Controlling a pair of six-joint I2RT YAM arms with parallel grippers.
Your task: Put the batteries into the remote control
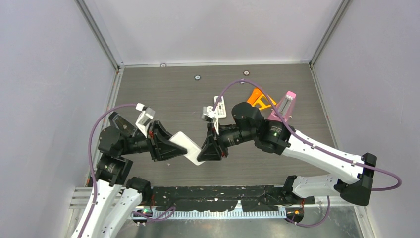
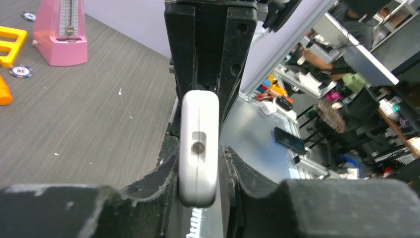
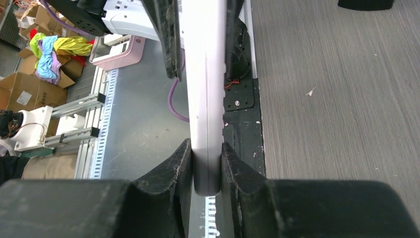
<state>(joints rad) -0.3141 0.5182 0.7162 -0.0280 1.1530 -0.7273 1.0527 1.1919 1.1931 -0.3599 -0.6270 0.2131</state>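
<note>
My right gripper is to put down the white remote control on the bare table point(image 1: 204, 119). It will let go of it close beside the other white remote control.
The white remote control point(image 1: 188, 146) hangs in the air over the near middle of the table, held at both ends. My left gripper point(image 1: 168, 144) is shut on its left end. In the left wrist view the remote control point(image 2: 199, 144) stands on edge, with a small infrared emitter in its end face, pinched by the left gripper point(image 2: 199, 184). My right gripper point(image 1: 212, 148) clamps the other end. In the right wrist view both pads point(image 3: 182, 166) of the right gripper point(image 3: 207, 171) press the sides of the remote control point(image 3: 207, 89). No batteries are in view.
A pink metronome point(image 1: 288, 104) point(image 2: 61, 30) and orange pieces point(image 1: 257, 98) stand at the back right. A second white remote control point(image 1: 219, 106) lies behind the right wrist. Yellow plastic point(image 2: 11, 44) and a poker chip point(image 2: 20, 71) lie on the table. Grey walls enclose three sides.
</note>
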